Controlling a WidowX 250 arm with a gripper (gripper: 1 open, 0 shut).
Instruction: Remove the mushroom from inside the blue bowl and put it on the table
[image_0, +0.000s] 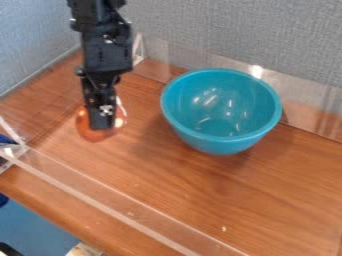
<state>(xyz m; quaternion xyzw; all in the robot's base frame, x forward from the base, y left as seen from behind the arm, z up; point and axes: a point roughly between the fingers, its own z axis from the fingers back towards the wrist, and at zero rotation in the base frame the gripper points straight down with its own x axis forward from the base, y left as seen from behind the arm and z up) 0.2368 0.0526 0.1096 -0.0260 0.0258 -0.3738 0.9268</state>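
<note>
Next, my gripper releases the mushroom on bare wood (132, 154) between the blue bowl and the clear strip.
The mushroom (91, 122), orange-brown, sits between the fingers of my gripper (98, 115), which points straight down and is shut on it, low over the table (201, 190) at the left. The blue bowl (221, 110), round and glossy turquoise, stands to the right of the gripper with nothing visible inside it. I cannot tell whether the mushroom touches the wood.
Clear plastic strips (94, 195) edge the tabletop along the front and left, and a clear upright panel (301, 95) stands behind the bowl. A grey fabric wall backs the scene. Bare wood lies in front of the bowl and the gripper.
</note>
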